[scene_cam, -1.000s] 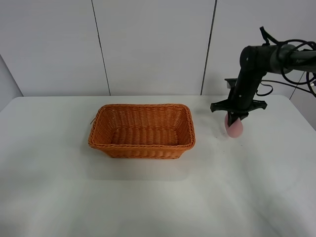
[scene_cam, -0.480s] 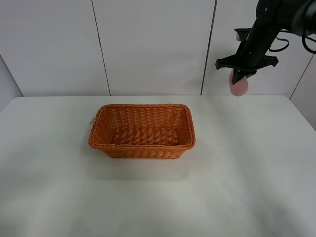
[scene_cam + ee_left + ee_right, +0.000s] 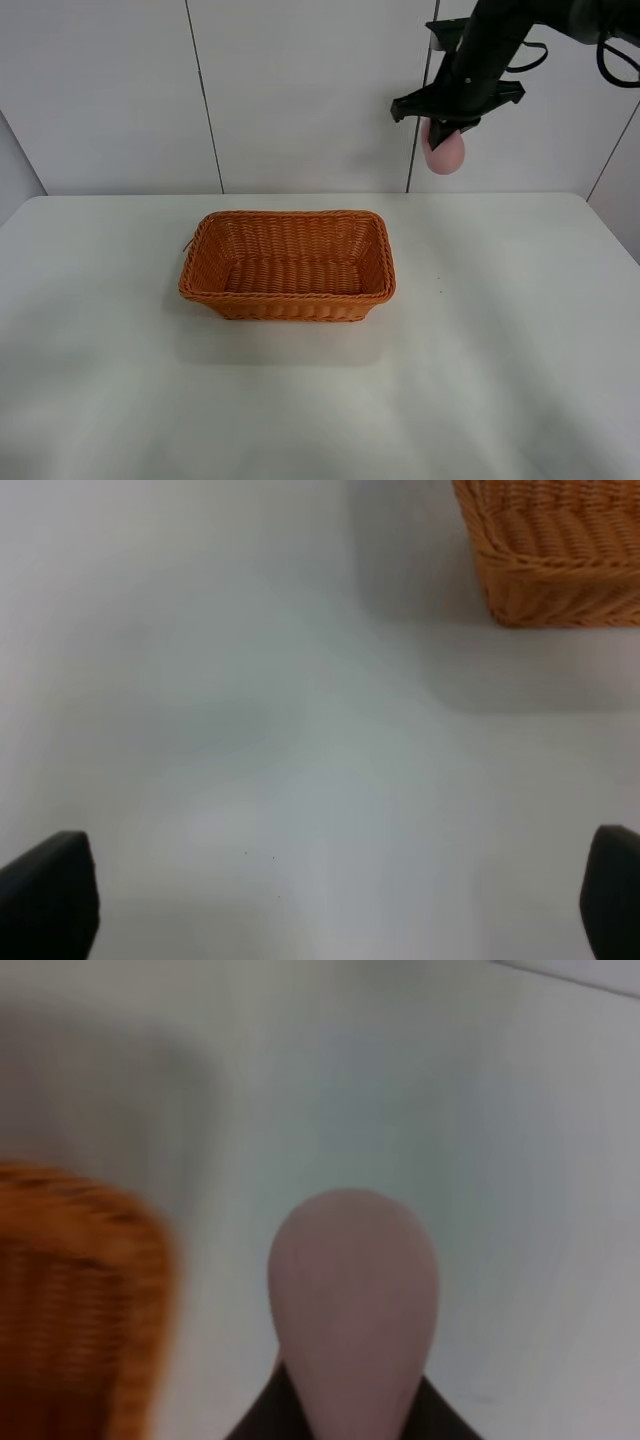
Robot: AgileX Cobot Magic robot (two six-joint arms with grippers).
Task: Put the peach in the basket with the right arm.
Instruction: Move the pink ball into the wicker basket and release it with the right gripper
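Note:
Next, my right gripper puts the peach down and lets go on the middle of the wicker basket's bottom (image 3: 290,274), near the front side of the basket.
The pale-pink peach (image 3: 444,152) hangs high in the air, held in my right gripper (image 3: 446,140), above and to the right of the basket. In the right wrist view the peach (image 3: 352,1300) fills the middle, its tip pointing away, with a blurred basket corner (image 3: 80,1300) beside it. The orange-brown wicker basket (image 3: 288,265) stands empty in the middle of the white table. My left gripper (image 3: 320,905) is open; only its two dark fingertips (image 3: 45,895) show at the frame's corners, over bare table near a basket corner (image 3: 555,550).
The white table (image 3: 500,380) spreads around the basket. A pale panelled wall (image 3: 300,90) stands behind it. The black right arm (image 3: 560,20) reaches in from the upper right with cables.
The right arm has lifted the peach off the table, raised it high, then carried it left toward the basket. The basket has not moved.

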